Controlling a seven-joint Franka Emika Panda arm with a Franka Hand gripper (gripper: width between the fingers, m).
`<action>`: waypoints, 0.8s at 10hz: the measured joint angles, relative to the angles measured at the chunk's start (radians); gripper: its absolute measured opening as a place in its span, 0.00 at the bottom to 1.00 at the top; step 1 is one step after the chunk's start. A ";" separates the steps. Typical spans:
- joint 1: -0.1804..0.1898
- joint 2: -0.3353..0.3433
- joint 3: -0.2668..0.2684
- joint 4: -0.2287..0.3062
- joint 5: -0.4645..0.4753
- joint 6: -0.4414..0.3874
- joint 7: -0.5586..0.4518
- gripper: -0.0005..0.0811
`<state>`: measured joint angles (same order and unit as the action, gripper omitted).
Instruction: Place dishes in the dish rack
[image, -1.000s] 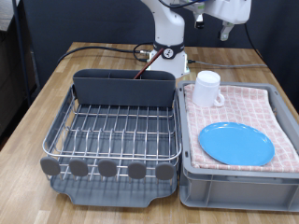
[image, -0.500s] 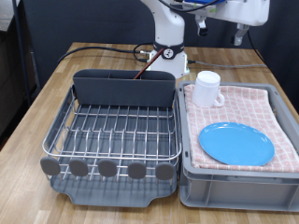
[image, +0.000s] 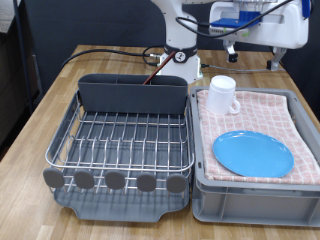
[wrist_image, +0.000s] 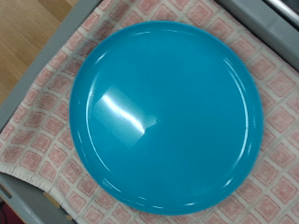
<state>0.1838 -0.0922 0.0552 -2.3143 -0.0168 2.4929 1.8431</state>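
Observation:
The robot's gripper will next go to the bright-blue plate and close on the plate's rim (image: 221, 140) (wrist_image: 259, 110), at the back on the side toward the dish rack.
The round bright-blue plate (image: 253, 153) lies flat on the pink checked cloth (image: 262, 112) in the grey tub (image: 255, 193), at the exterior view's right. It fills the wrist view (wrist_image: 166, 117). The white handled mug (image: 222, 94) stands upside down on the cloth behind the plate. The silver wire dish rack (image: 125, 140) with its dark grey caddy (image: 133, 95) sits at the left, with only a brown handle standing in the caddy. My gripper (image: 252, 55) hangs high above the tub at the top right, touching nothing. Its fingers do not show in the wrist view. The wooden spoon is in the caddy, its handle sticking up.
The rack and tub stand side by side on a wooden table (image: 60, 95). The robot base (image: 182, 50) and black cables (image: 105, 52) are behind the caddy. Round dark feet line the rack tray's front edge (image: 115, 181).
The arm has swung to the exterior view's right and lowered somewhat, and the hand now stands over the tub. The plate, mug and rack have not moved.

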 joint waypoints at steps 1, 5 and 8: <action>0.000 0.020 0.000 -0.023 0.029 0.067 -0.040 0.99; -0.001 0.099 -0.007 -0.094 0.258 0.233 -0.284 0.99; -0.014 0.142 -0.011 -0.140 0.388 0.310 -0.420 0.99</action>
<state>0.1700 0.0498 0.0441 -2.4545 0.3709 2.8029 1.4228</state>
